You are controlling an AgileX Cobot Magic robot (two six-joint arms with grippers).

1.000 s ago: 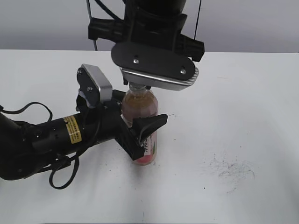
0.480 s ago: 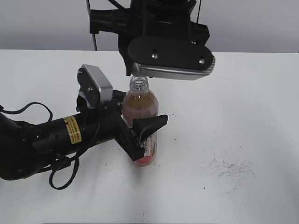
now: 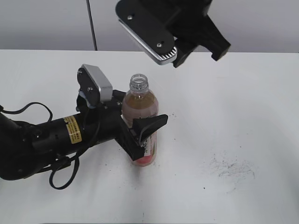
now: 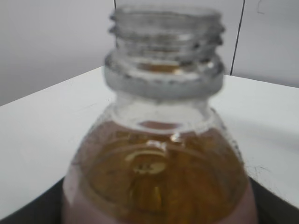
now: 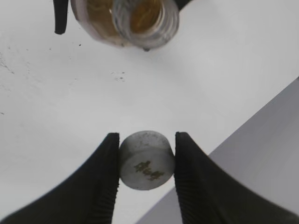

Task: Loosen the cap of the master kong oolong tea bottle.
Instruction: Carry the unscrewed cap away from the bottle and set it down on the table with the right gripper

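The right gripper should release the cap on the white table (image 3: 216,152), just behind the dark smudges.
The master kong oolong tea bottle (image 3: 139,108) stands upright on the white table, amber tea inside and a pink label low down. Its threaded neck (image 3: 139,83) is bare and open. My left gripper (image 3: 145,137) is shut on the bottle's body from the left. In the left wrist view the bottle (image 4: 161,163) fills the frame, its mouth (image 4: 166,28) uncovered. My right gripper (image 3: 197,56) hangs above and to the right of the bottle. It is shut on the cap (image 5: 146,160), a small grey-white disc with a dark logo, held clear of the bottle (image 5: 140,18).
The table (image 3: 243,107) is white with dark specks and smudges (image 3: 231,168) at the right front. The left arm's black body and cable (image 3: 28,112) lie across the left side. A grey wall stands behind the table.
The right gripper has lifted off the bottle's neck with the cap and swung up to the right. The neck now stands bare. The left gripper and bottle have not moved.
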